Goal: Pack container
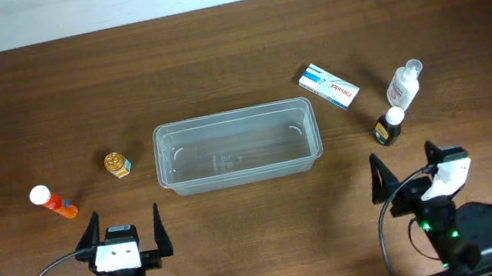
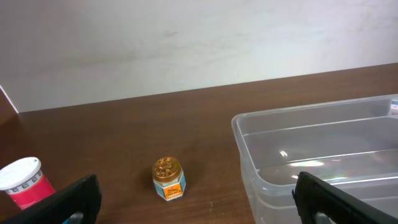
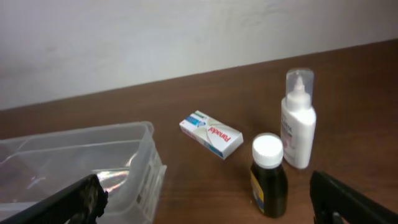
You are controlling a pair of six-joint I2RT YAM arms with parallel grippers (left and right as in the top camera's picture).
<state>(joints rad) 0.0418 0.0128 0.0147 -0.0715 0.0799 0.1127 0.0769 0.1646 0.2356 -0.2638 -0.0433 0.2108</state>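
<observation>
The white spray bottle stands beside the dark bottle, and my right gripper needs to close on its capped top [image 1: 413, 67] [image 3: 300, 84] next.
The clear plastic container [image 1: 235, 147] stands empty at the table's middle; it also shows in the left wrist view [image 2: 323, 155] and the right wrist view [image 3: 74, 162]. A small gold-capped jar [image 1: 117, 164] [image 2: 168, 178] and an orange tube with a white cap [image 1: 52, 202] [image 2: 26, 182] lie left of it. A white and blue box [image 1: 328, 86] [image 3: 211, 134], a white spray bottle [image 1: 405, 84] [image 3: 297, 119] and a dark bottle with a white cap [image 1: 389, 125] [image 3: 268, 176] lie to its right. My left gripper [image 1: 125, 228] [image 2: 198, 202] and right gripper [image 1: 407, 170] [image 3: 208, 199] are open and empty near the front edge.
The brown wooden table [image 1: 211, 53] ends at a pale wall at the back. Black cables loop beside both arm bases at the front edge.
</observation>
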